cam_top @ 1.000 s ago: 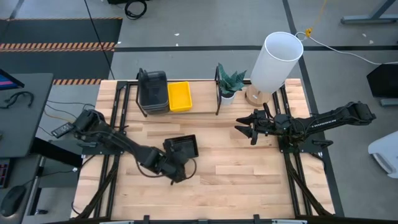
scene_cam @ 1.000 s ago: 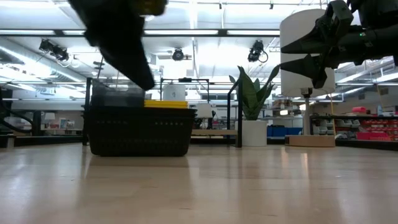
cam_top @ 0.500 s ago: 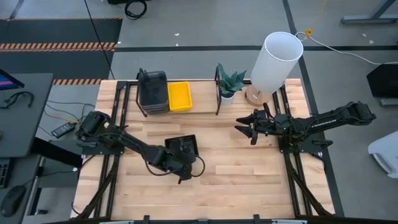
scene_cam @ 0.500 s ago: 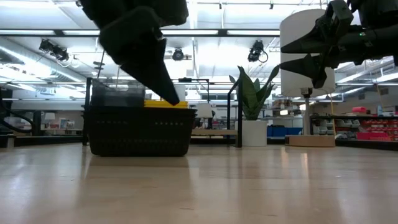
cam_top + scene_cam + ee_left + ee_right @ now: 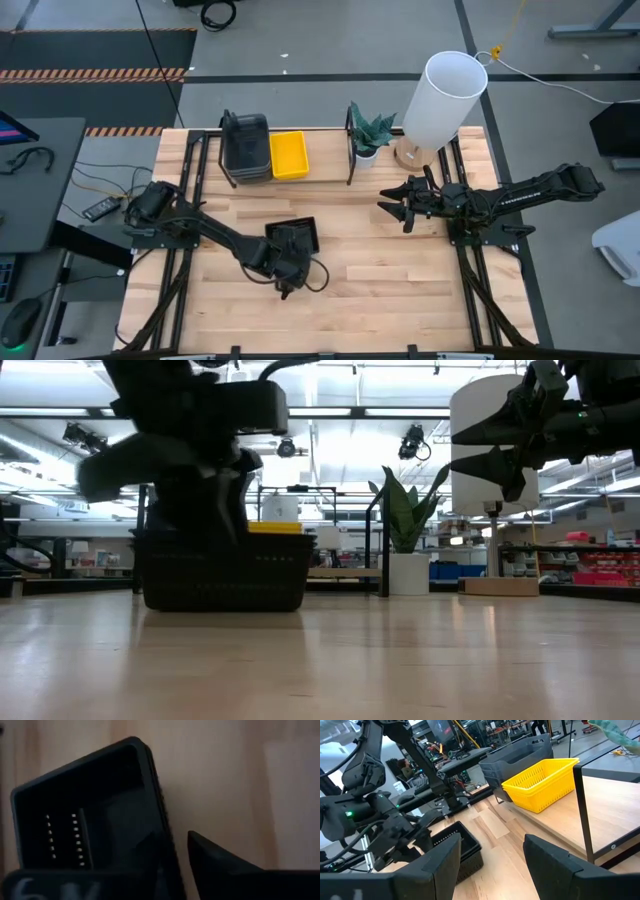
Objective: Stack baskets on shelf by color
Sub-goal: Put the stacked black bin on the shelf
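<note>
The black basket's side slants across the left gripper's fingers, so the left gripper will lift clear and take the basket's side squarely (image 5: 171, 847) before carrying it to the shelf.
A black mesh basket (image 5: 297, 236) rests by its bottom on the table's middle; it also shows in the low view (image 5: 222, 572) and the left wrist view (image 5: 85, 815). My left gripper (image 5: 287, 267) is open and low over the basket's near side. One finger (image 5: 225, 870) stands outside the basket's side wall (image 5: 159, 815) and the other seems to be inside; I see no touch. A stack of grey baskets (image 5: 246, 145) and a yellow basket (image 5: 288, 155) sit on the shelf (image 5: 325, 165) at the far edge. My right gripper (image 5: 392, 208) is open and empty, above the table's right half.
A potted plant (image 5: 370, 135) stands at the shelf's right end, with a white lamp (image 5: 440, 95) on a wooden base farther right. Bare tabletop (image 5: 400, 290) lies near and right of the black basket.
My left gripper has gone a little toward the table's right edge, has turned, and has come down at the black basket's near side. The basket has stayed in place.
</note>
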